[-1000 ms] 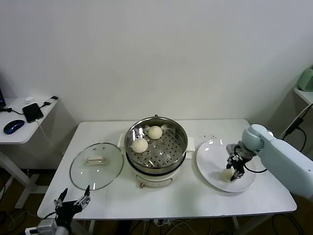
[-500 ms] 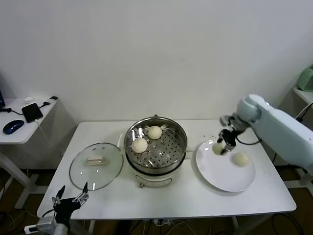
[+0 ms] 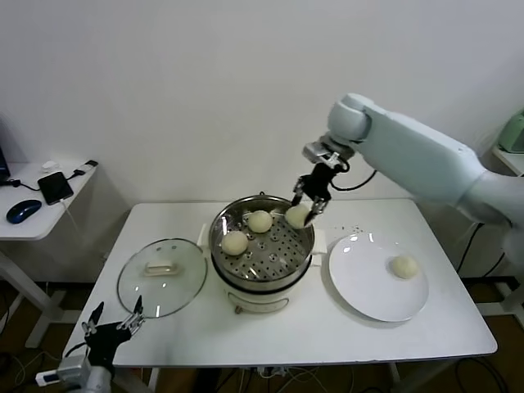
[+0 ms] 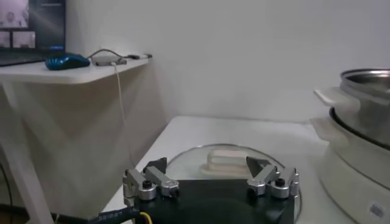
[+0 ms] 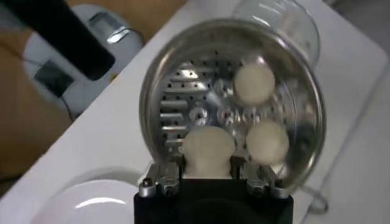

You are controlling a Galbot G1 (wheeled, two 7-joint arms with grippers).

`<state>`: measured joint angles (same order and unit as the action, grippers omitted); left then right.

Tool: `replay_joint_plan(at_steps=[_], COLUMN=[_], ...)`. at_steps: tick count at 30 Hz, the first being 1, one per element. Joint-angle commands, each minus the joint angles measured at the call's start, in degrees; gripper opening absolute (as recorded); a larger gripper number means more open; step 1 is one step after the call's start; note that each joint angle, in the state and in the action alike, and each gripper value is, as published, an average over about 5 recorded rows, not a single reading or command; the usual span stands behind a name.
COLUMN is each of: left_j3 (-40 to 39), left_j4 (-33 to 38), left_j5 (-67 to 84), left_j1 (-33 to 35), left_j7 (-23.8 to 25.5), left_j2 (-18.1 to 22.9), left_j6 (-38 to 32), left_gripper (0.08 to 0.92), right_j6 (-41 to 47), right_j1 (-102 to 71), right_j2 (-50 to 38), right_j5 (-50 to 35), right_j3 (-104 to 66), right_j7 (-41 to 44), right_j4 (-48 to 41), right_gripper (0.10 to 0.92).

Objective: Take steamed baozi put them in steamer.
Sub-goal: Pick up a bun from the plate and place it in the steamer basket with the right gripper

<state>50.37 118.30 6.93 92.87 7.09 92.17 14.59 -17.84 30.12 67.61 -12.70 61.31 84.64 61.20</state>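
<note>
Next, I set the baozi down with my right gripper on the bare front part of the tray (image 3: 255,264) (image 5: 198,91), in front of the two other baozi.
My right gripper (image 3: 304,205) is shut on a cream-white baozi (image 3: 296,215) and holds it over the right rim of the steel steamer (image 3: 226,259). The wrist view shows this baozi (image 5: 208,151) clamped between the jaws above the perforated tray (image 5: 177,103). Two more baozi (image 3: 259,221) (image 3: 234,242) lie on the tray. A last baozi (image 3: 403,266) rests on the white plate (image 3: 364,282) to the right. My left gripper (image 3: 112,328) hangs open above the table's front left corner.
A round glass lid (image 3: 161,276) with a cream handle lies left of the steamer. A side desk (image 3: 33,221) at far left carries a phone and a mouse. The right arm (image 3: 426,160) reaches across above the plate.
My right gripper lifted a baozi off the plate and carried it left to above the steamer's right rim. One baozi stays on the plate. The left gripper barely moved.
</note>
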Motion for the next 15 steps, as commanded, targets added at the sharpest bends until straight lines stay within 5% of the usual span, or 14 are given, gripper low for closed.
replay_joint_plan(at_steps=[1,15], left_j3=[1.3,0.6], left_j4=[0.2,0.7], left_j5=[0.5,0.4], left_j1=[-0.6,-0.4], left_j7=[-0.1,-0.2], left_j2=[2.3,2.6], left_j6=[0.2,0.2], left_gripper=[0.823,0.823], right_j6=[-24.1,-26.8], right_j1=[2.8,-4.2], right_j2=[7.2,9.1], right_j5=[4.3,23.1], right_j3=[7.2,6.2], right_j7=[-1.0,-6.6], right_j4=[1.5,10.5], right_gripper=[0.518,0.515])
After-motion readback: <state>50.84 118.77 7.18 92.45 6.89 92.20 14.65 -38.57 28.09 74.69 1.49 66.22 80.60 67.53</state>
